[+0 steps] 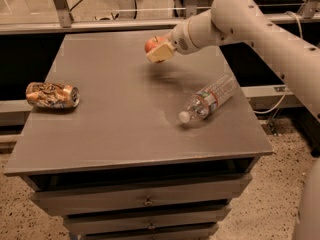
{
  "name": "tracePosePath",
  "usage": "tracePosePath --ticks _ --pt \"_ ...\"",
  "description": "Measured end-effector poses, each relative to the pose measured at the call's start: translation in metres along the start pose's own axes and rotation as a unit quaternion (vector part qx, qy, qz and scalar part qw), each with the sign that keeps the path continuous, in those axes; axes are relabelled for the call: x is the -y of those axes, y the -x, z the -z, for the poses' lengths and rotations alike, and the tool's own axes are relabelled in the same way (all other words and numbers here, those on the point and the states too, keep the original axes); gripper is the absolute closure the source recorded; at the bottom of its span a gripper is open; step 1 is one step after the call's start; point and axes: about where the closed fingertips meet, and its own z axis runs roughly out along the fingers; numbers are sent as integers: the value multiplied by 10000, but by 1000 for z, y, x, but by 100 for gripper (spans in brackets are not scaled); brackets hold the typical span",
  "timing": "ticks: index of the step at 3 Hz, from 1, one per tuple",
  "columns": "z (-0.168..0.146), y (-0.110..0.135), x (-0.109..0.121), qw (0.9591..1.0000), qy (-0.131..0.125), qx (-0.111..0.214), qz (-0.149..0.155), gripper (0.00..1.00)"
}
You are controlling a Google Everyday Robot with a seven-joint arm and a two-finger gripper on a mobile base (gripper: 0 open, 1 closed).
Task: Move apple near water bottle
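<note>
Next, my gripper releases the apple on the grey table [189, 75] behind the water bottle, past the bottle's white cap.
The red-orange apple [151, 44] is held in my gripper [157, 52], lifted above the far middle of the grey table [120, 114]. The gripper's cream fingers [159, 54] are shut around the apple and cover its lower right side. The clear ribbed water bottle [210, 100] lies on its side at the right of the table, white cap toward the front left, red-and-green label band around its middle. The apple hangs up and to the left of the bottle, apart from it.
A crushed gold-brown drink can [52, 95] lies on its side near the table's left edge. The table has drawers below its front edge. My white arm [260, 24] reaches in from the right over the table's far right corner.
</note>
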Motion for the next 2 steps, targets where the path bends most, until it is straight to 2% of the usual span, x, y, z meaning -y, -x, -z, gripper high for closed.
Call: tracePosePath --ticks 1,2 --pt "40 -20 -14 9995 33 -294 101 100" --pt "68 -45 -23 9980 97 -624 77 100"
